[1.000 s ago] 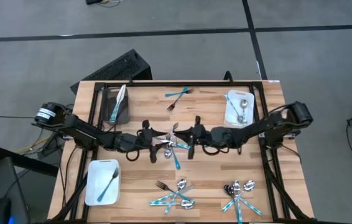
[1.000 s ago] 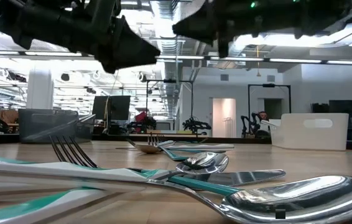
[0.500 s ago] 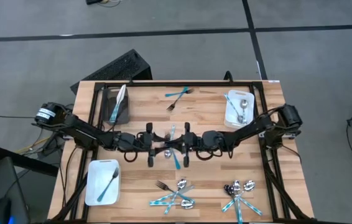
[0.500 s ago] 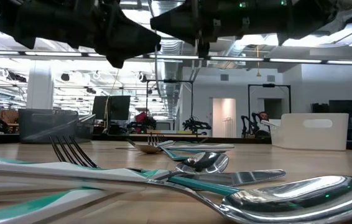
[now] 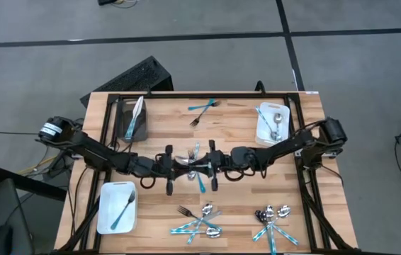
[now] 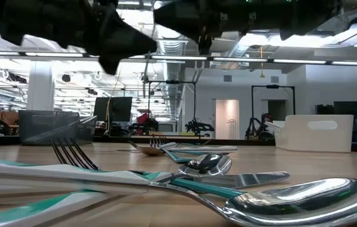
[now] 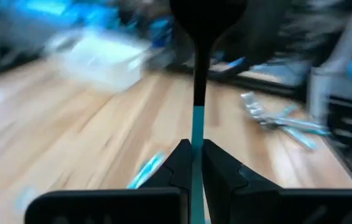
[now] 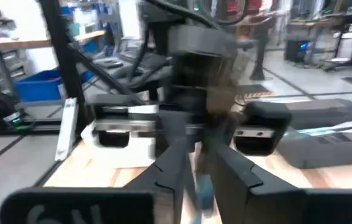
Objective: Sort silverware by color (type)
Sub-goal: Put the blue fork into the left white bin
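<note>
Next, my left gripper lets go of the teal-handled piece of silverware in the near white bin [image 5: 126, 200], so that it ends up alongside the fork.
Over the table's middle my two grippers meet tip to tip. My left gripper [image 5: 185, 167] [image 7: 192, 163] is shut on a teal-handled piece of silverware [image 7: 196, 118] that stands upright across its fingers; its upper end shows only dark. My right gripper [image 5: 207, 166] [image 8: 201, 158] faces it from the table's right, its fingers a little apart on either side of the teal-handled piece [image 8: 204, 188]. Whether they touch it, I cannot tell. Another teal-handled piece [image 5: 200, 183] lies on the table under both grippers. My left gripper pinches the teal handle [image 7: 193, 149] between its two fingers. The fingers come nearly level from the table's left and cross the upright handle. The piece stands upright, its head up at my right gripper, lifted clear of the table.
A dark bin [image 5: 133, 119] stands at the far left, a white bin [image 5: 271, 124] with silverware at the far right, another white bin [image 5: 117, 207] near left. Two piles of silverware [image 5: 200, 221] [image 5: 273, 221] lie along the near edge. A teal fork [image 5: 202, 106] lies at the far edge.
My right gripper has gone toward the table's left edge with the piece, up to my left gripper. My left gripper's fingers, spread wide a second ago, have shut on the teal handle. The piece stays upright above the table.
</note>
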